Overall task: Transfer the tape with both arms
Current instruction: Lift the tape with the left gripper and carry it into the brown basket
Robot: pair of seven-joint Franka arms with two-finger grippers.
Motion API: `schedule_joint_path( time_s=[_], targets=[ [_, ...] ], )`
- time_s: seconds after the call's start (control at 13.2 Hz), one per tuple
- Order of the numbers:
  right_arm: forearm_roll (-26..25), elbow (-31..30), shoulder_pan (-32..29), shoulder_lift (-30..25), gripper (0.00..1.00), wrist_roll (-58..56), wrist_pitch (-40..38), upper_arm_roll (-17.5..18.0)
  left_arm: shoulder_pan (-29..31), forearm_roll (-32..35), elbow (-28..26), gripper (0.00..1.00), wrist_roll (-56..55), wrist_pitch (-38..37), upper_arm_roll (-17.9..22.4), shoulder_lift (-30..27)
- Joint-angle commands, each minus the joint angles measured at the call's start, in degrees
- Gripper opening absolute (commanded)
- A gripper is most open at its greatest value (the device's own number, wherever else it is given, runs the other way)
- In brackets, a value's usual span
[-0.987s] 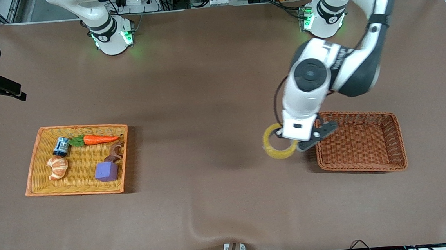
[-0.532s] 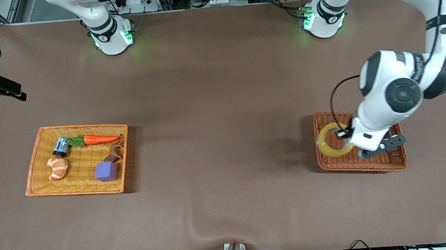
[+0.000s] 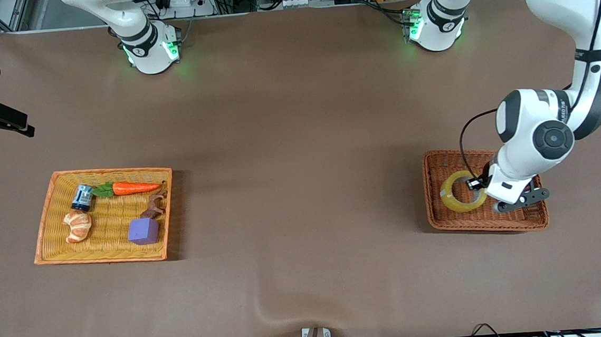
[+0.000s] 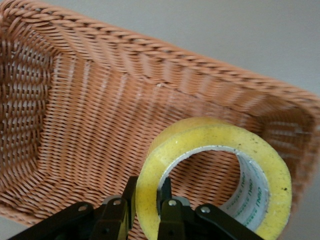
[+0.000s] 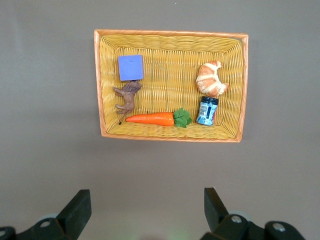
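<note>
The robot's left gripper needs to set the tape, now held inside the basket, down on the brown wicker basket's bottom (image 3: 471, 194) (image 4: 175, 156), a little farther from the yellow wicker tray than it is now.
The tape (image 3: 462, 191), a yellowish ring with a grey core, is held inside the brown wicker basket (image 3: 516, 222) at the left arm's end of the table. My left gripper (image 3: 479, 186) is shut on the ring's wall, one finger outside and one inside the hole. The left wrist view shows the tape (image 4: 200, 135) clamped between the left gripper's (image 4: 147, 200) fingers, with the basket's wall (image 4: 100, 100) around it. I cannot tell whether the tape touches the basket floor. My right gripper (image 5: 145, 210) is open and empty, high over bare table; the front view shows part of it at the left edge.
A yellow wicker tray (image 3: 45, 228) at the right arm's end holds a carrot (image 3: 135, 188), a croissant (image 3: 77, 226), a purple cube (image 3: 143, 230), a small can (image 3: 83, 197) and a brown toy animal (image 3: 155, 205). It also shows in the right wrist view (image 5: 100, 85).
My left arm has swung the tape from beside the brown basket to over it and down into it, still gripped. The right arm has not moved.
</note>
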Motion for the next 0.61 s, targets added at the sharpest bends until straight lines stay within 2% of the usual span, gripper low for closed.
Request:
schedule_joint_path(
  time_s=[0.0,0.38,0.53],
  targets=[
    [-0.67,0.32,-1.16,0.30,1.00,0.14,0.09,0.65,1.41,1.28,-0.46,0.00,1.12,1.32,-0.84,0.36],
    [-0.76,0.67,-0.46,0.92,1.00,0.14,0.09,0.73,3.78,1.45,-0.37,0.00,2.70,4.93,-0.75,4.32],
    [-0.76,0.67,-0.64,0.92,1.00,0.14,0.09,0.73,3.87,1.45,-0.37,0.19,2.79,4.93,-0.75,4.32]
  ],
)
